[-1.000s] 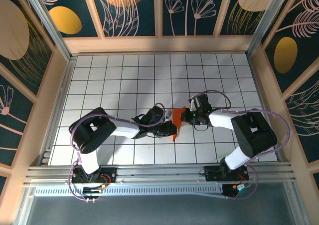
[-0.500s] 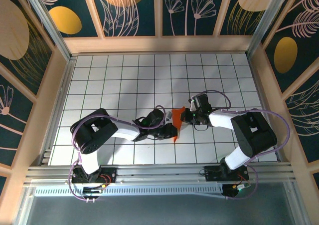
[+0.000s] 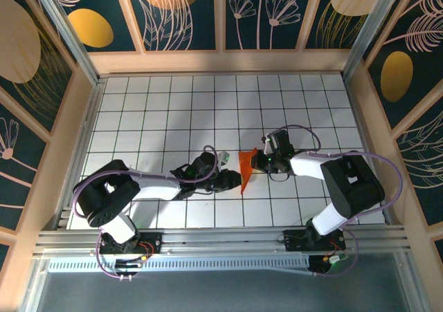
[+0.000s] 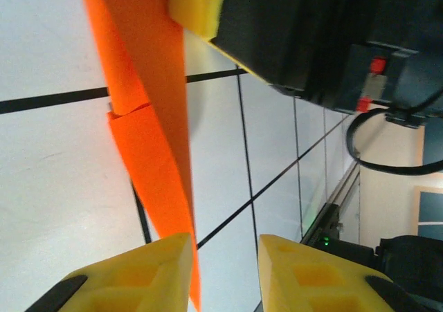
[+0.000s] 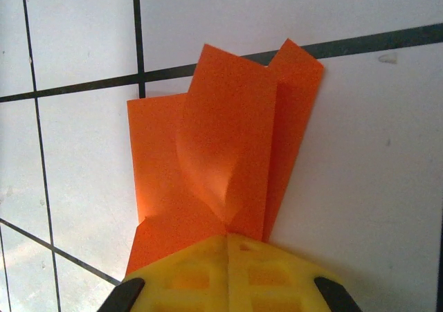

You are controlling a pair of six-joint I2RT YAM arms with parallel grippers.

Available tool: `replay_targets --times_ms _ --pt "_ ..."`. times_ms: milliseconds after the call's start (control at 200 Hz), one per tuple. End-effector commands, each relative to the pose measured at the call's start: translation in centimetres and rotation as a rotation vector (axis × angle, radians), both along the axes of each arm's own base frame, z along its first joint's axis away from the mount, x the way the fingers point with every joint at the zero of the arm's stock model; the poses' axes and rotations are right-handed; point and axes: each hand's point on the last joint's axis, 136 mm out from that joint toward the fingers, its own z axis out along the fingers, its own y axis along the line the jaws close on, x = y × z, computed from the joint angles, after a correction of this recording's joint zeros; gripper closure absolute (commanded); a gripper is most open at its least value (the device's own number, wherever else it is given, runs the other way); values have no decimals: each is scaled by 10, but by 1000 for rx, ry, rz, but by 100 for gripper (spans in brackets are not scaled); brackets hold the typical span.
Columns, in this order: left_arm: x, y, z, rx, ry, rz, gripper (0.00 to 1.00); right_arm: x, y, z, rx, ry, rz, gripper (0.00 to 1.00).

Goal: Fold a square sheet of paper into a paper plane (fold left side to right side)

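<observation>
The pointed end of the paper slants along one finger of my open left gripper, so next I shift that gripper over and pinch the paper's folded layers point(image 4: 169, 198) near that pointed end.
The orange sheet of paper point(image 3: 246, 168) is folded into a slim pointed paper plane shape and stands partly upright on the tiled table between the two arms. My right gripper point(image 5: 228, 241) is shut on its folded layers point(image 5: 225, 153), which fan out ahead of the yellow fingers. In the top view the right gripper point(image 3: 260, 162) holds the paper's right side. My left gripper point(image 4: 225, 257) is open. The paper's pointed end point(image 4: 163, 187) runs past the inner edge of its left finger point(image 4: 138, 274) without being pinched. The left gripper point(image 3: 232, 180) sits just left of the paper.
White tiled table point(image 3: 173, 111) with black grid lines, walled by wooden panels point(image 3: 221, 59) on three sides. The aluminium rail point(image 3: 221, 239) with both arm bases runs along the near edge. The right arm's black wrist body point(image 4: 332, 42) hangs close over the paper.
My left gripper has opened and let go of the paper's pointed end, and the left arm's elbow has swung left and lower. The right gripper stays shut on the paper.
</observation>
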Motion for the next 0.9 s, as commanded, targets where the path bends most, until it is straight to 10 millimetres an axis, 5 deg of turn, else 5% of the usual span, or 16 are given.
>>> replay_targets --times_ms 0,175,235,475,616,896 --pt "7 -2 -5 9 7 22 67 -26 -14 -27 -69 111 8 100" --pt "15 -13 -1 -1 -13 16 64 -27 -14 -26 -71 107 9 100" --pt "15 -14 -15 20 6 14 64 -26 -14 -25 -70 106 9 100" --pt "15 -16 -16 -1 7 12 85 -23 -9 -15 -38 79 15 100" --pt "14 -14 -17 9 4 8 95 -14 -1 6 21 23 18 95" --pt "8 -2 -20 34 -8 13 98 0 -5 51 103 -103 12 77"
